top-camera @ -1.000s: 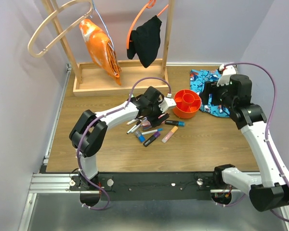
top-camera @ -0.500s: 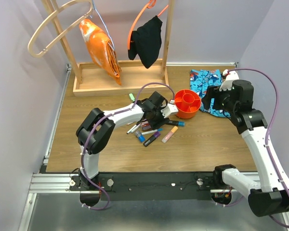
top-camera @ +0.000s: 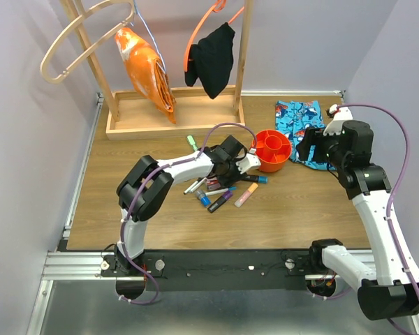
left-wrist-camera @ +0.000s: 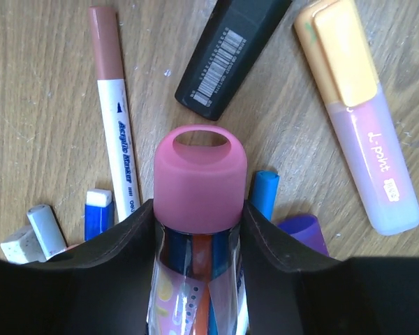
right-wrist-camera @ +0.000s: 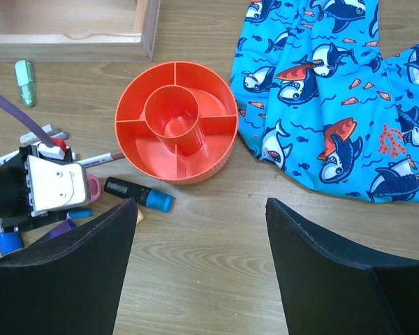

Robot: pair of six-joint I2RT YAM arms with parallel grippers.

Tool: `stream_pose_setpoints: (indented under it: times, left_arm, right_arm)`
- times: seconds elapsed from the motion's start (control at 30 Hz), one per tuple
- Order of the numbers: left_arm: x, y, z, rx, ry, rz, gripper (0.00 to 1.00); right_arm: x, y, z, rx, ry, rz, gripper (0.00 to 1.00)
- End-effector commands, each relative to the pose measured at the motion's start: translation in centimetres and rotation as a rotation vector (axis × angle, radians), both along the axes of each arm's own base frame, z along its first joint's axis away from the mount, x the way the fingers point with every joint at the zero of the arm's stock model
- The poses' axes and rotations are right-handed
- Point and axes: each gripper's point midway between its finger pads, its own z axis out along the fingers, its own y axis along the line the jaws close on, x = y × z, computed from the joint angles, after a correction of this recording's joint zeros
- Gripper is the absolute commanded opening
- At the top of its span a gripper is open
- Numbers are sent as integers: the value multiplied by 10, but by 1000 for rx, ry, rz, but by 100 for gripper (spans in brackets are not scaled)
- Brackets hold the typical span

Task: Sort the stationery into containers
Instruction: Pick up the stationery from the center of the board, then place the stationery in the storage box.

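Note:
Next, I let go of the clear tube with my left gripper in the round middle compartment of the orange divided tub (top-camera: 274, 143).
A clear tube with a pink cap (left-wrist-camera: 199, 178) lies on the wood between my left gripper's (left-wrist-camera: 200, 209) fingers, which press against both its sides. Around it lie a white marker with a brown cap (left-wrist-camera: 115, 112), a black marker (left-wrist-camera: 227, 56), a pink highlighter (left-wrist-camera: 363, 112) and a blue pen (left-wrist-camera: 264, 192). From above, the left gripper (top-camera: 232, 164) is low over the pile of stationery (top-camera: 220, 192), just left of the round orange divided tub (top-camera: 260, 162). My right gripper (right-wrist-camera: 199, 209) hangs open high up, right of the tub (right-wrist-camera: 176, 176) in the view from above; a black marker with a blue cap (right-wrist-camera: 136, 194) lies beside my left gripper.
A blue shark-print cloth (top-camera: 300, 129) lies right of the tub. The wooden rack tray (top-camera: 174, 115) with hanging orange and black garments stands at the back. A small green item (top-camera: 191, 141) rests in front of the tray.
My left gripper has slid right toward the tub and its jaws have narrowed onto the pink-capped tube. The right arm has drifted slightly right.

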Motion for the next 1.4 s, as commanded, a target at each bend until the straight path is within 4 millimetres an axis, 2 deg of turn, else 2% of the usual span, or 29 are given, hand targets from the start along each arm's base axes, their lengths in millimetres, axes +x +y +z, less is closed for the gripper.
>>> stream_pose_setpoints:
  times: [0.0,0.03,0.13,0.17,0.23,0.3,0.47,0.5,0.57,0.6,0.63,0.67,0.7,0.73,0.77,0.8,0.83,0.87,0.9,0.93,0.97,1.0,1.03,1.07,1.1,1.13,1.17,1.23,1.37]
  left_arm:
    - [0,-5,28,-22,-32,-14,29]
    - [0,-6,37,-36,-36,-17,26]
    - [-3,-9,86,-121,-48,-23,17]
    - [-5,-8,111,-164,-70,-25,14]
    - [-10,-11,141,-223,-85,-51,5]
    - [-21,-18,183,-333,-108,-118,0]
    - [-32,-44,266,-670,-307,-258,0]
    - [-28,-55,281,-790,-391,-288,0]
    - [-25,-63,298,-924,-462,-302,0]
    - [-23,-69,319,-1038,-523,-305,0]
    - [-20,-74,324,-1076,-538,-308,0]
    - [-10,-85,313,-1090,-515,-295,0]
    - [-5,-89,336,-1155,-559,-299,0]
    - [-1,-95,338,-1183,-542,-287,0]
    - [10,-106,323,-1179,-521,-279,0]
    - [14,-110,339,-1217,-564,-292,0]
    - [19,-115,339,-1228,-564,-286,0]
    - [28,-124,324,-1219,-550,-278,0]
    - [34,-128,336,-1244,-584,-283,0]
    - [39,-133,335,-1248,-590,-281,0]
    - [47,-141,319,-1246,-545,-260,0]
    - [51,-144,328,-1266,-560,-257,0]
    - [55,-147,327,-1271,-558,-254,0]
    - [60,-153,316,-1266,-536,-242,0]
    - [63,-155,324,-1281,-547,-242,0]
    - [67,-158,322,-1283,-540,-234,0]
    - [71,-162,313,-1280,-522,-225,0]
    - [73,-167,312,-1290,-491,-225,0]
    - [78,-175,291,-1288,-443,-197,0]
  right_arm:
    - [-5,1,-1,18,7,5,81]
    - [-4,0,-1,17,10,2,81]
    - [-2,0,4,6,6,6,81]
    - [-1,-1,4,0,8,6,81]
    - [1,-1,7,-8,3,10,81]
    - [3,-2,6,-21,5,14,81]
    - [9,-8,10,-52,-19,-4,80]
    - [10,-9,9,-53,-16,-6,80]
    - [12,-11,13,-54,-28,-14,80]
    - [14,-12,15,-54,-33,-17,80]
    - [15,-14,17,-55,-37,-24,80]
    - [16,-17,20,-62,-43,-41,79]
    - [18,-20,26,-89,-60,-38,80]
    - [19,-24,27,-98,-54,-46,79]
    - [20,-26,30,-114,-59,-47,79]
    - [21,-30,36,-127,-68,-59,79]
    - [22,-31,35,-136,-63,-63,79]
    - [23,-33,35,-149,-61,-65,79]
    - [23,-34,34,-151,-56,-69,79]
    - [23,-36,33,-151,-48,-76,79]
    - [25,-37,31,-148,-38,-80,79]
    - [25,-37,30,-141,-35,-77,79]
    - [25,-39,29,-139,-28,-82,79]
    - [26,-40,26,-134,-21,-87,79]
    - [26,-41,25,-134,-18,-86,79]
    - [26,-43,23,-132,-13,-94,79]
    - [26,-43,20,-132,-5,-95,79]
    - [26,-50,17,-126,3,-117,79]
    - [27,-54,11,-127,23,-125,79]
